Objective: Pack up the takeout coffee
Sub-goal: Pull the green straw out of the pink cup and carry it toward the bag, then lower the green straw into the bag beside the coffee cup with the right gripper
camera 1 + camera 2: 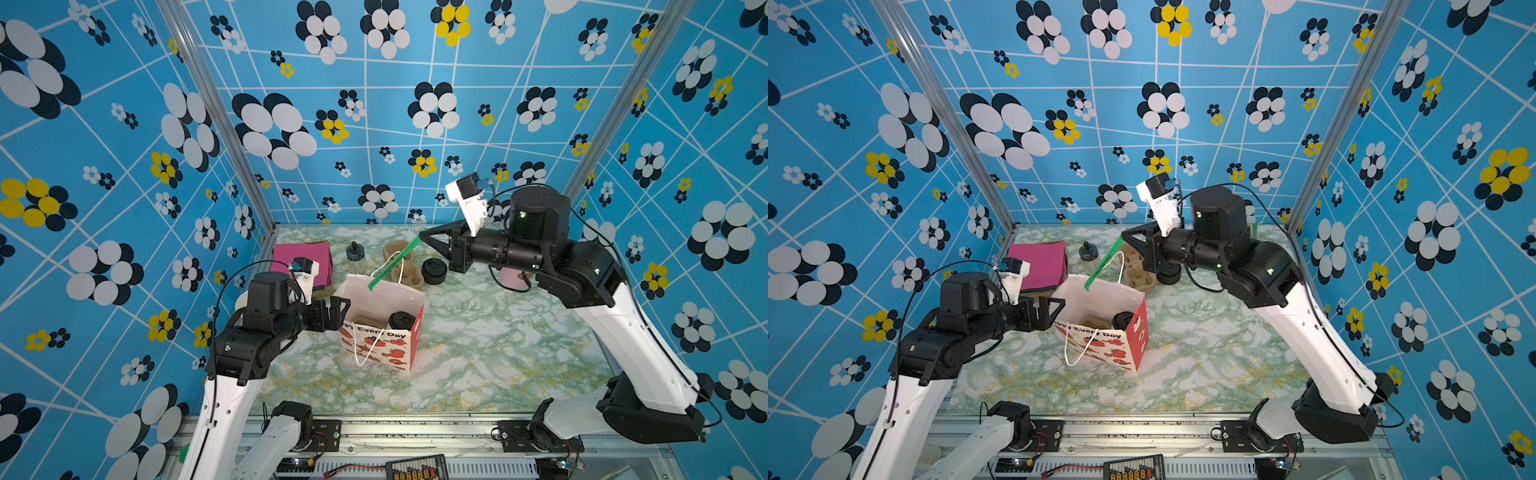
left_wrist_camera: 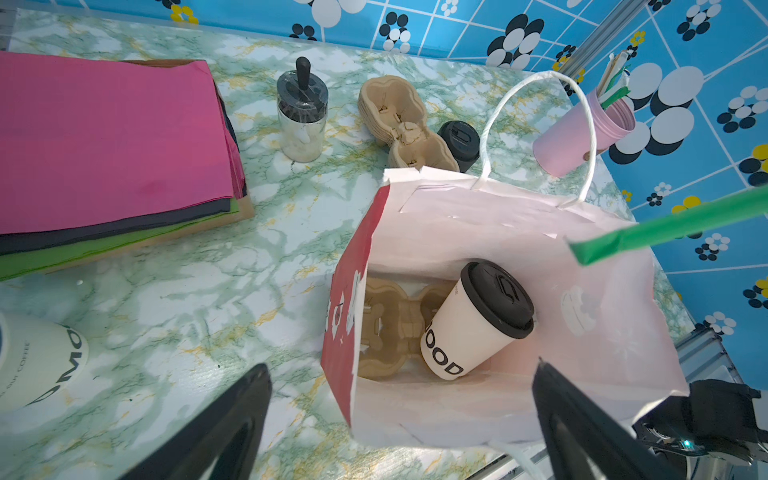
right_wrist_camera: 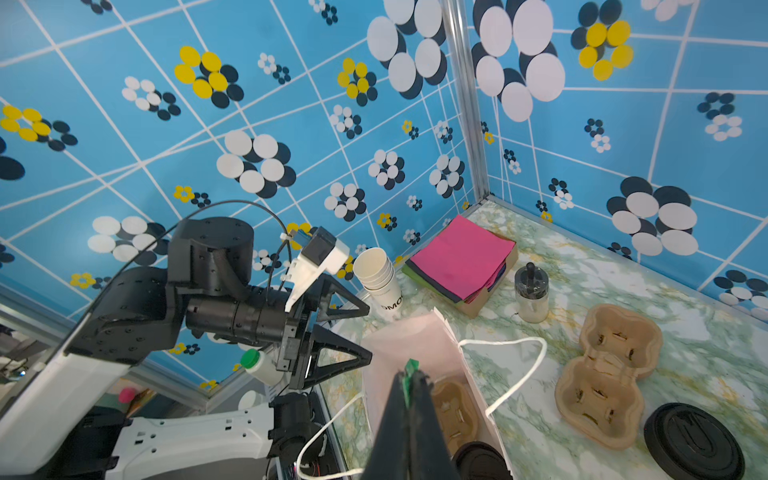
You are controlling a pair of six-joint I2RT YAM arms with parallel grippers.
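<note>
My right gripper should put down and let go of the green straw in the carrier's empty pocket [image 1: 362, 321] [image 3: 451, 432] next to the takeout coffee inside the bag.
The takeout coffee [image 2: 478, 320], a white cup with a black lid, leans tilted in a brown cardboard carrier [image 2: 386, 328] inside the open red-and-white paper bag [image 1: 380, 347] [image 2: 457, 224]. Its lid [image 1: 401, 320] [image 1: 1123, 320] shows in both top views. My left gripper [image 1: 343, 315] [image 1: 1059, 311] [image 2: 401, 365] is open, its fingers straddling the bag's near rim without touching the cup. My right gripper [image 1: 422, 236] [image 1: 1123, 235] [image 3: 411, 374] is shut on a green wrapped straw [image 1: 390, 264] [image 2: 665, 224], which slants down over the bag's mouth.
Behind the bag stand a pink napkin stack [image 1: 303, 257], a glass shaker jar [image 1: 355, 253], spare cardboard carriers [image 1: 405, 262] and a stack of black lids [image 1: 434, 270]. A pink cup of straws [image 2: 582, 137] sits at the back right. Lidless white cups [image 3: 378, 274] stand by the left arm.
</note>
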